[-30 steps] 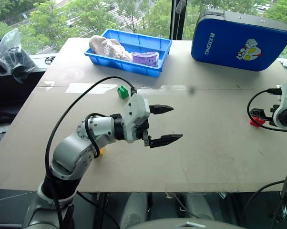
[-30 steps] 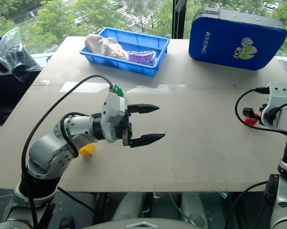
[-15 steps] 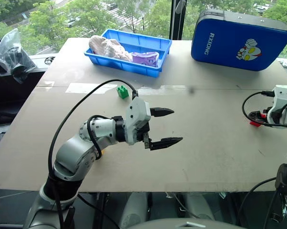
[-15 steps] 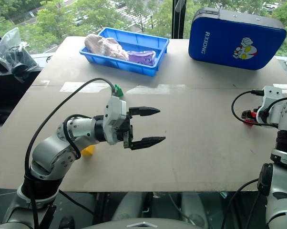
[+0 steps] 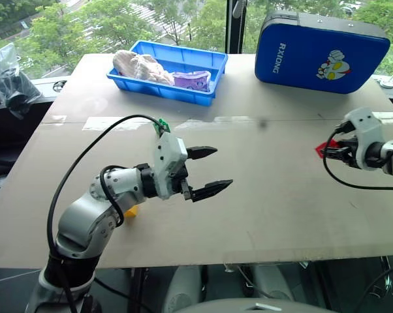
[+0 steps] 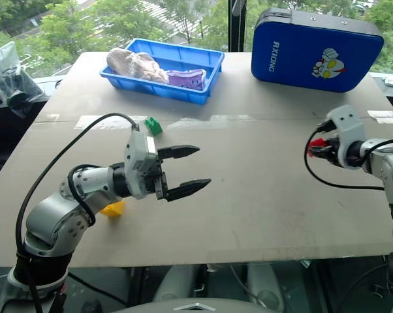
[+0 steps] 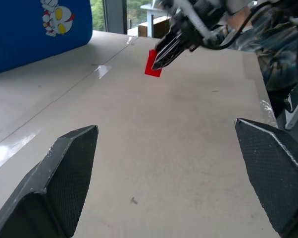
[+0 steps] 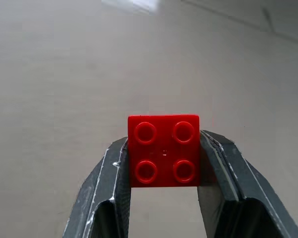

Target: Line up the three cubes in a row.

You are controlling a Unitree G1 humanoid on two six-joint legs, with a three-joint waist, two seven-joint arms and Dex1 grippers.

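The robot's right gripper will set the red cube down on the open table (image 5: 257, 174) just beyond the left gripper's fingertips.
My right gripper (image 5: 330, 149) is shut on the red cube (image 8: 164, 151), its fingers pressing two opposite sides, studs facing the wrist camera. It holds the red cube (image 7: 152, 63) tilted, close over the right side of the table. My left gripper (image 5: 222, 167) hovers open and level over the left-centre of the table with nothing between its fingers. The green cube (image 6: 153, 125) rests on the table just behind the left hand. Under the left forearm, near the front edge, lies the yellow cube (image 6: 112, 208).
A blue tray (image 5: 209, 98) holding a pale lump and a purple item stands at the back left. A blue case (image 5: 320, 45) stands at the back right. A clear bag with a black item inside (image 5: 7, 85) sits off the table's left edge. Black cables trail from both wrists.
My right gripper has shut on the red cube and carried it leftward, rolling its wrist. The left gripper drifted slightly left, still open. The camera view has shifted a little.
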